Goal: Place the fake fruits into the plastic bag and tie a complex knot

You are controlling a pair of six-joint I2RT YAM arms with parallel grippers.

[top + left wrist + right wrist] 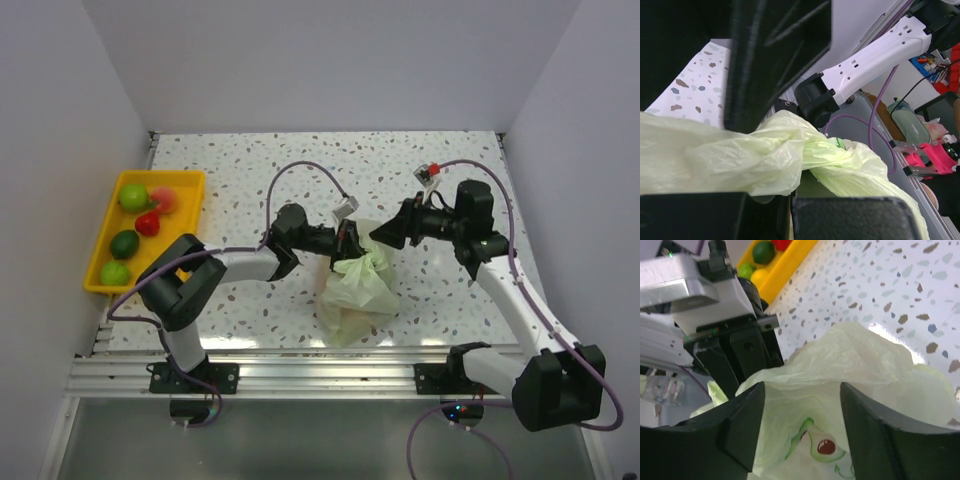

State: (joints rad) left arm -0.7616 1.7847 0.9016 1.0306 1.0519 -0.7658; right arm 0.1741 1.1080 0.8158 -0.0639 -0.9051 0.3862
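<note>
The open fingers of the robot's right gripper straddle loose plastic away from the bag's gathered neck, so it should back off and pinch the bag's fold (765,380) beside the left gripper.
The pale green plastic bag (355,290) with avocado prints lies bulging at the table's middle, its neck bunched upward (366,262). My left gripper (345,240) is at the neck from the left, its jaws closed on a fold of the bag's plastic (740,155). My right gripper (385,232) is open, its two fingers on either side of the bag's top (840,370). A twisted strand of the plastic (832,152) shows in the left wrist view. Several fake fruits, green (133,196), pink (165,200) and red (147,223), lie in the yellow tray. Any fruit in the bag is hidden.
The yellow tray (190,182) stands at the table's left edge; it also shows in the right wrist view (790,265). White walls close the table on three sides. An aluminium rail (300,370) runs along the near edge by the arm bases.
</note>
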